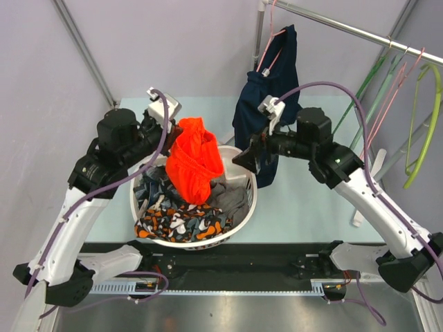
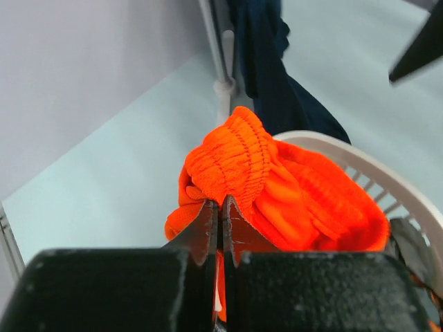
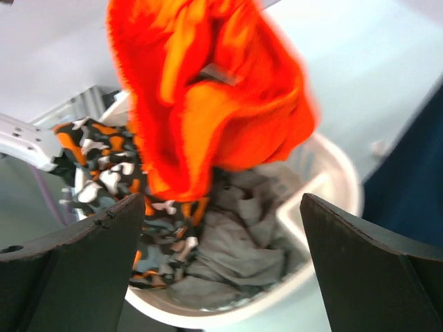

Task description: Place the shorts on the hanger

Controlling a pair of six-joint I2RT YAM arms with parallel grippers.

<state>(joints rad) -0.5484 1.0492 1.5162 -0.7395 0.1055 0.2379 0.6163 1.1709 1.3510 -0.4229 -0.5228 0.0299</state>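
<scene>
My right gripper will next close on the loose side of the shorts' waistband [image 1: 219, 167] [image 3: 225, 113], across from where my left gripper holds the shorts.
The bright orange-red shorts [image 1: 196, 162] hang bunched above the white laundry basket [image 1: 250, 200]. My left gripper [image 1: 180, 128] is shut on their elastic waistband [image 2: 239, 155] at the top, fingertips pinched together [image 2: 221, 207]. My right gripper [image 1: 243, 160] is open and empty just right of the shorts, over the basket's right side; in its wrist view [image 3: 221, 214] the shorts [image 3: 208, 97] hang ahead of and above the spread fingers. The dark green hanger [image 1: 365, 90] hangs on the metal rail at the back right, far from both grippers. The drawstring is not visible.
The basket holds an orange-black-white patterned cloth [image 1: 181, 223] and grey fabric [image 3: 242, 242]. A dark navy garment [image 1: 266, 104] hangs on a pink hanger [image 1: 266, 48] just behind my right gripper. Another pink hanger [image 1: 400, 72] and lime-green hangers [image 1: 426, 131] hang on the rail [image 1: 346, 29].
</scene>
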